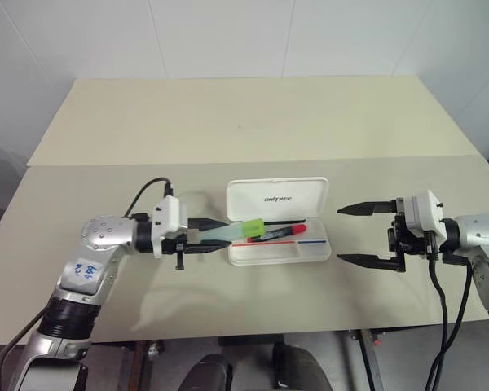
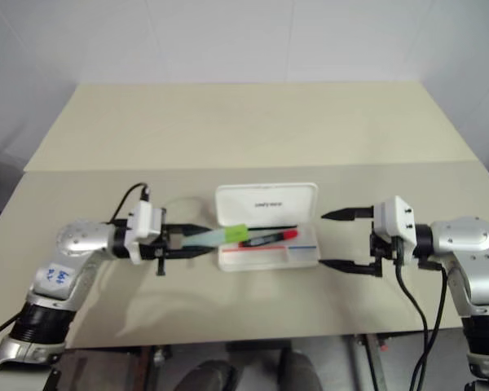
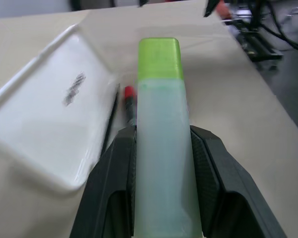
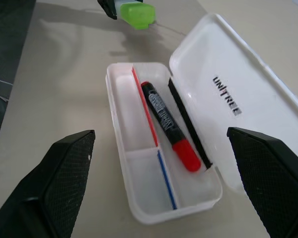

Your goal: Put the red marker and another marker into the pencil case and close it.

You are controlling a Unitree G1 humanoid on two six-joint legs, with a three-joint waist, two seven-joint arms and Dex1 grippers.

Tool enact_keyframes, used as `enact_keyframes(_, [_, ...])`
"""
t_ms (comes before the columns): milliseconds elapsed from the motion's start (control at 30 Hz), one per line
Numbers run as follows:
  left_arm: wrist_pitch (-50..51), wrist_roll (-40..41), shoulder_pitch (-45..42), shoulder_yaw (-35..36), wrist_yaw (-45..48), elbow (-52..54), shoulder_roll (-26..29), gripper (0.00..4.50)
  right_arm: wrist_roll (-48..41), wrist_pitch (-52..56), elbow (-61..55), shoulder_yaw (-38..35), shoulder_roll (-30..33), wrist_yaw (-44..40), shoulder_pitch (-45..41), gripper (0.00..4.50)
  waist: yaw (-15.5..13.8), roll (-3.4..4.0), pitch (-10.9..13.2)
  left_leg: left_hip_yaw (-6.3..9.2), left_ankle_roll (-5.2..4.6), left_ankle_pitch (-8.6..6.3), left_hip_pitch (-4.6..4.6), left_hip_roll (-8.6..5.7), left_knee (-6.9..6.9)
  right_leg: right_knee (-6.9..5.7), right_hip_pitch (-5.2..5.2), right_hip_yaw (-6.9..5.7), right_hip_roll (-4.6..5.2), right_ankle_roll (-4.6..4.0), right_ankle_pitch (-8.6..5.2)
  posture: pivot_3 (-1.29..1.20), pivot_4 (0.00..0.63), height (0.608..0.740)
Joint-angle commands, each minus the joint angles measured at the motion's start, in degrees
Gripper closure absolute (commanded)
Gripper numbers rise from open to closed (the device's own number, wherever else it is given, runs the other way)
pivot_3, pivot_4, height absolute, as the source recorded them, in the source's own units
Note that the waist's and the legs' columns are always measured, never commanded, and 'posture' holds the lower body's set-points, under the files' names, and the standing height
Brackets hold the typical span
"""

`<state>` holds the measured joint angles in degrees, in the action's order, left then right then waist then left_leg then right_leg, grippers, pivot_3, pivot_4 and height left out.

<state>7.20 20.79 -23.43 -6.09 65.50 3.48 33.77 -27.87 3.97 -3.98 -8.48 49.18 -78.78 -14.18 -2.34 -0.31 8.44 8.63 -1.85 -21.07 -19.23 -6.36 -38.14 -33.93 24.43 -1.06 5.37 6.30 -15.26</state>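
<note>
I will use my left gripper to lay the light-green marker, its cap now above the table, down and release it in the tray's front compartment [image 1: 264, 253], along the red-and-blue stripe.
The white pencil case [image 1: 310, 252] lies open in the middle of the table, its lid [image 1: 277, 198] tipped back. The red marker [image 1: 275, 235] lies inside the tray, along the lid side, also seen from the right wrist [image 4: 169, 124]. My left gripper [image 1: 208, 235] is shut on the light-green marker [image 3: 160, 148], which points right. Its green cap [image 1: 253, 227] hangs at the case's left end, above the table. My right gripper [image 1: 367, 235] stands open just right of the case, with nothing between its fingers [image 4: 64, 173].
The tray's front compartment [image 4: 139, 173], beside the red-and-blue stripe, holds nothing. A second table [image 1: 244, 114] adjoins behind, with a seam between the two. Cables trail from both wrists.
</note>
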Motion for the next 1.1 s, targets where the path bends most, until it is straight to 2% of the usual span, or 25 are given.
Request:
enact_keyframes(33, [-1.9, -2.15, -2.39, -2.13, -0.27, -2.02, -2.09, 3.38, -1.18, 0.54, -4.38, -3.75, 1.2, 2.26, 2.09, 0.0, -0.15, -0.01, -0.01, -0.01, 0.0, 0.0, 0.01, 0.0, -0.02, 0.01, -0.02, 0.0, 0.0, 0.02, 0.01, 0.0, 0.15, 0.74])
enact_keyframes(367, [-3.1, -7.19, -5.11, -6.86, -0.89, -7.7, -6.69, 3.38, -2.24, 2.03, -9.54, -7.79, 1.94, 5.23, 7.67, 0.0, -0.71, -0.07, -0.05, 0.01, 0.03, 0.02, 0.02, -0.02, -0.11, 0.02, -0.08, 0.02, 0.0, 0.06, 0.03, 0.0, 0.15, 0.74])
enact_keyframes(767, [-5.81, -10.4, -8.57, -8.75, -1.71, -15.9, -11.34, 3.38, -2.24, 2.96, -12.02, -7.41, 1.52, 8.38, 8.25, 0.0, -0.87, -0.11, -0.06, 0.03, 0.03, 0.02, 0.02, -0.05, -0.16, 0.02, -0.1, 0.02, 0.01, 0.08, 0.05, 0.0, 0.15, 0.74])
enact_keyframes(1100, [-3.26, -9.66, -8.17, -9.27, 0.7, -13.96, -12.02, 3.38, -2.15, 2.43, -11.78, -7.12, 1.41, 8.76, 8.34, 0.0, -0.74, -0.11, -0.07, 0.02, 0.03, 0.02, 0.02, -0.05, -0.16, 0.02, -0.08, 0.02, 0.01, 0.09, 0.05, 0.0, 0.15, 0.74])
